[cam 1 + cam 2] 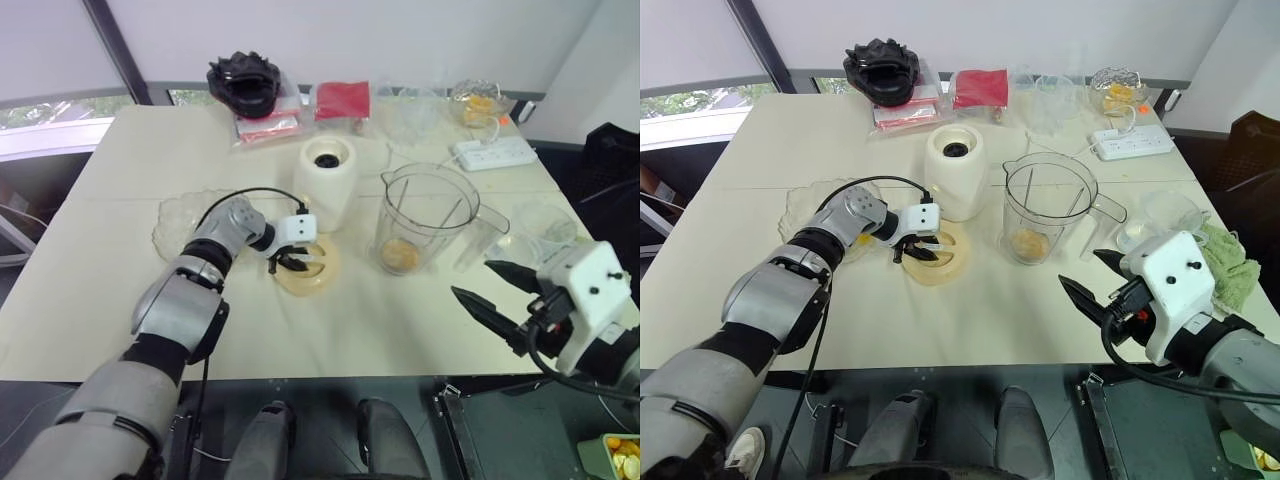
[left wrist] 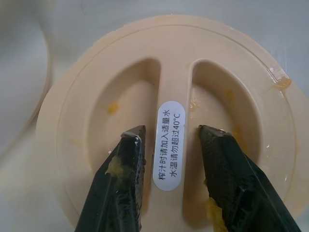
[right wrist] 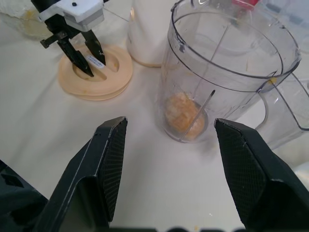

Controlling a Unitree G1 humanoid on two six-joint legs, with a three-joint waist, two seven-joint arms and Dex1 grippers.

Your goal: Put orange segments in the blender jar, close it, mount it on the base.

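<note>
I will move my right gripper to the clear blender jar next and close it on the lower part of its handle (image 1: 474, 252) (image 3: 284, 129), near the loose end.
The blender jar (image 1: 428, 215) stands upright and uncovered at mid-table, with orange segments (image 3: 183, 116) lying at its bottom. The base (image 1: 327, 180) stands just left of it, its black socket facing up. In front of the base lies a flat cream lid (image 1: 325, 262). My left gripper (image 2: 169, 133) points down onto this lid. It is open, with one finger in the recess on each side of the lid's labelled centre ridge. My right gripper (image 1: 472, 280) hovers open near the table's front right edge, aimed at the jar, with nothing between its fingers.
A scalloped clear bowl (image 1: 185, 220) sits left of the lid. A power strip (image 1: 495, 153), clear tubs (image 1: 545, 220), red packets (image 1: 342, 100) and a black object (image 1: 245, 85) line the back and right. A green cloth (image 1: 1230, 265) lies at the right edge.
</note>
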